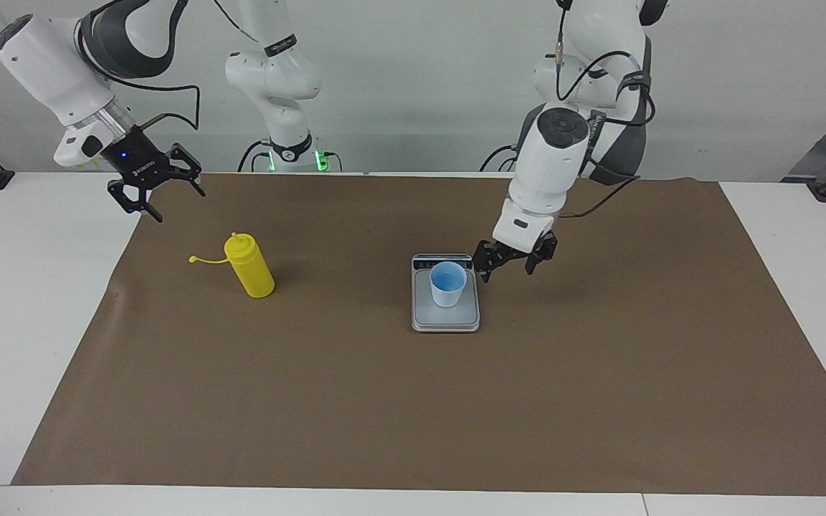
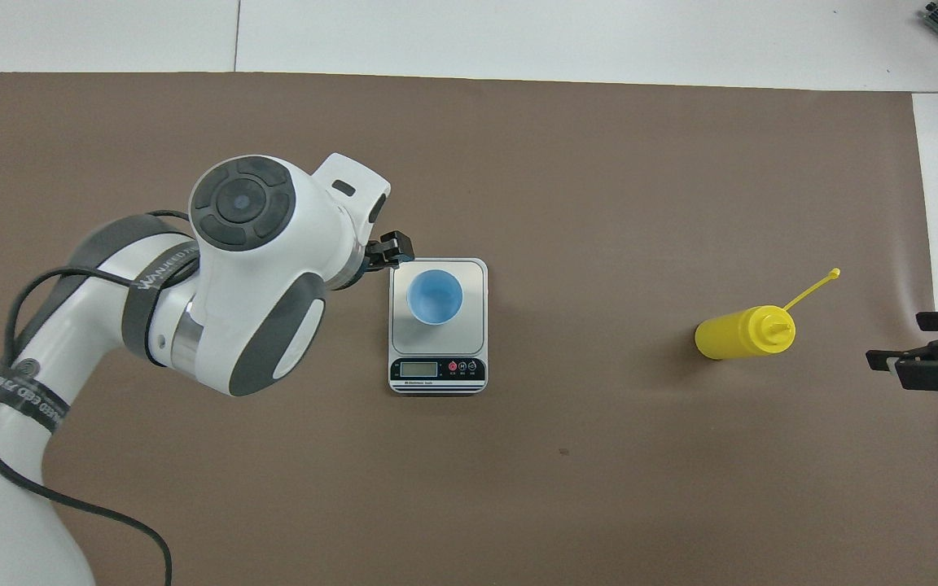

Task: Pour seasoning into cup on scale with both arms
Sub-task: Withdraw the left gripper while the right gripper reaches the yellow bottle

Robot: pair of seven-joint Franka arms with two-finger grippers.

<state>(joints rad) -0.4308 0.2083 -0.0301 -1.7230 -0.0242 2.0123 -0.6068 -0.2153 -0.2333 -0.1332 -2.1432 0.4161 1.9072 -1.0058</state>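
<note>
Next, I grip the yellow seasoning bottle with my right gripper around the bottle's upper body (image 2: 746,334), just below the tethered cap.
The light-blue cup (image 1: 448,284) (image 2: 435,297) stands upright on the scale (image 1: 445,319) (image 2: 474,285), and nothing holds it. My left gripper (image 1: 508,271) (image 2: 392,248) hangs open and empty just off the scale, toward the left arm's end of the table and clear of the cup. The yellow seasoning bottle (image 1: 249,267) (image 2: 742,334) stands upright on the brown mat toward the right arm's end, its tethered cap (image 1: 193,259) (image 2: 834,273) sticking out sideways. High over the mat's edge beside the bottle, my right gripper (image 1: 176,203) (image 2: 929,346) is open and empty.
A brown mat (image 1: 413,401) covers most of the white table (image 1: 33,301). The scale's display strip (image 2: 437,370) faces the robots. The right arm's base (image 1: 290,147) stands at the table's robot end.
</note>
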